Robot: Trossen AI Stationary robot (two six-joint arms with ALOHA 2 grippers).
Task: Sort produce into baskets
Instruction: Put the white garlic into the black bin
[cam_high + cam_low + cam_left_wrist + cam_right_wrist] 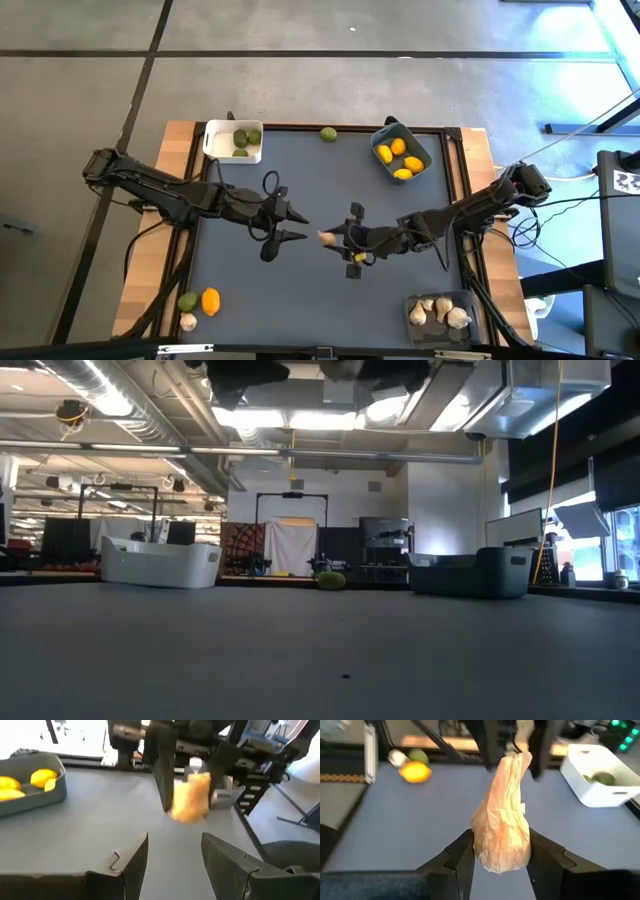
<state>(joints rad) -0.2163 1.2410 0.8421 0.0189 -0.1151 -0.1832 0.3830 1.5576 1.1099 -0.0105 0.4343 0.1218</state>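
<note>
Next, I release the garlic bulb from my right gripper among the other bulbs in the middle of the clear basket (436,320). The garlic bulb still hangs over the table's middle.
A whitish garlic bulb (326,238) hangs over the table's middle, with my right gripper (337,239) shut on it. My left gripper (300,227) faces it from the table's left, open. Its fingers stand just short of the bulb's pointed tip (519,757), one on either side. The white basket (233,141) at the far left holds green fruits. Yellow fruits lie in the blue-grey basket (400,155) at the far right. The clear basket (440,312) at the near right holds garlic bulbs. My right gripper pinches the garlic bulb's fat round end (485,847) between its two fingers. The fingers come from the table's right, slanting a little downward. The bulb is lifted clear of the table, and its pointed tip points away toward my left gripper.
One green fruit (328,134) lies at the far edge between the white and blue-grey baskets. A green fruit (188,301), a yellow-orange fruit (210,301) and a garlic bulb (188,321) lie at the near left corner. The mat's middle is bare.
</note>
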